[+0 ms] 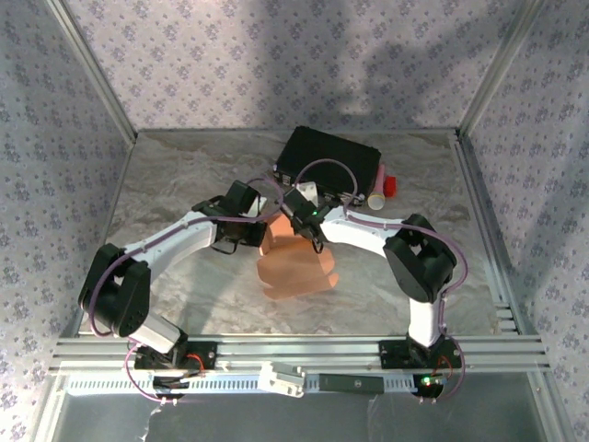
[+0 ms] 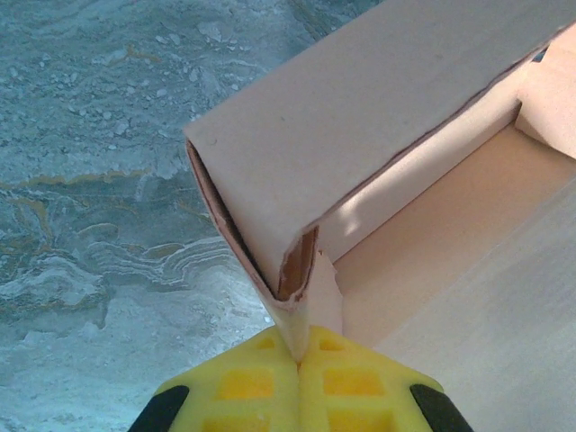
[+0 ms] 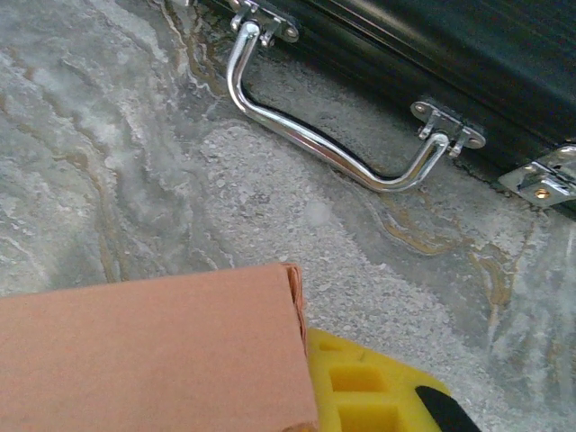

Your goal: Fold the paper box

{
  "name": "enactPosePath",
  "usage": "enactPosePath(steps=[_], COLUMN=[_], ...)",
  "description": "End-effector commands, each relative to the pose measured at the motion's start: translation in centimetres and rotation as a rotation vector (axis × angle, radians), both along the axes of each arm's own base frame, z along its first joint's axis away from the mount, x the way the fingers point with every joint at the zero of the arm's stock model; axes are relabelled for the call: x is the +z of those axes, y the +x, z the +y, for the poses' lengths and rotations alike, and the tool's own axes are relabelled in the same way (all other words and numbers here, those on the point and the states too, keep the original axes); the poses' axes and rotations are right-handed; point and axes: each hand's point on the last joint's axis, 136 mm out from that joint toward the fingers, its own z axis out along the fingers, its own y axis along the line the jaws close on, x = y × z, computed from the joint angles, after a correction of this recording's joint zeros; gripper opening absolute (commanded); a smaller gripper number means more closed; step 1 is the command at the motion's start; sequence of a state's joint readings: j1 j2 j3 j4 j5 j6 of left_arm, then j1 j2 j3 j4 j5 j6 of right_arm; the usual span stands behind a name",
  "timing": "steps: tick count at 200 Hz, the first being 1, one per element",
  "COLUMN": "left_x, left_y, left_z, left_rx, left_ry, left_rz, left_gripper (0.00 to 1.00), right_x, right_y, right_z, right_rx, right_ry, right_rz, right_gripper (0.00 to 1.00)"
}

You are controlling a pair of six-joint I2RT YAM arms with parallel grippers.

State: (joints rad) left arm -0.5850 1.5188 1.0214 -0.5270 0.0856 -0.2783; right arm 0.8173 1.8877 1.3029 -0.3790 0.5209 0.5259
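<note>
My right gripper should open, back off and pinch the box's side (image 1: 325, 257) near its corner, because the end of the box's far side covers one of its fingers.
The salmon-pink paper box (image 1: 296, 267) sits partly folded at the middle of the table, with both grippers at its far end. My left gripper (image 1: 268, 234) is shut on a corner of it. In the left wrist view the yellow pads (image 2: 243, 387) meet on a pinched flap where two raised walls of the paper box (image 2: 387, 117) join. My right gripper (image 1: 314, 238) holds the opposite wall. There the paper box (image 3: 144, 351) covers one finger, and its layered edge presses against the other yellow finger (image 3: 369, 387).
A black hard case (image 1: 329, 161) lies just behind the box, and its metal handle (image 3: 333, 153) and latches face the grippers. A red-and-white cylinder (image 1: 385, 187) lies at the case's right end. Patterned walls enclose the marbled table (image 1: 166, 184).
</note>
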Motion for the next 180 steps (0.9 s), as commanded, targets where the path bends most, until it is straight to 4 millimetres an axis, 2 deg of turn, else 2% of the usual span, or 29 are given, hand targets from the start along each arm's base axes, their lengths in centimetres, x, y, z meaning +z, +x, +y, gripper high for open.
enactPosePath(steps=[1,36,64,87,92,117,136,180], left_x=[0.9,0.9,0.8,0.5,0.5,0.3,0.2,0.6], left_y=[-0.1,0.0,0.0,0.0,0.1,0.1,0.1,0.3], left_z=[-0.8,-0.8,-0.5,-0.2,-0.2,-0.1,-0.1,-0.2], left_rx=[-0.020,-0.012,0.001,0.020,0.024,0.031,0.033,0.034], left_ry=[-0.008,-0.007,0.008,0.018,0.018,0.017,0.019,0.016], left_rz=[0.000,-0.002,-0.004,0.000,-0.001,-0.001,0.002,-0.006], left_gripper=[0.00,0.00,0.00,0.00,0.00,0.00,0.00,0.00], right_x=[-0.7,-1.0,-0.7,-0.2,-1.3,-1.5,-1.6,-1.1], right_y=[0.1,-0.2,-0.8,-1.7,-2.5,-4.0,-4.7,-5.3], right_z=[-2.6,-2.3,-0.7,1.1,0.9,1.9,2.1,1.1], right_rx=[-0.080,-0.071,0.010,0.093,0.114,0.188,0.217,0.231], right_ry=[-0.167,-0.150,-0.048,0.101,0.114,0.209,0.260,0.355], right_rz=[-0.019,-0.010,0.009,0.038,0.068,0.092,0.100,0.108], right_gripper=[0.00,0.00,0.16,0.29,0.30,0.38,0.41,0.44])
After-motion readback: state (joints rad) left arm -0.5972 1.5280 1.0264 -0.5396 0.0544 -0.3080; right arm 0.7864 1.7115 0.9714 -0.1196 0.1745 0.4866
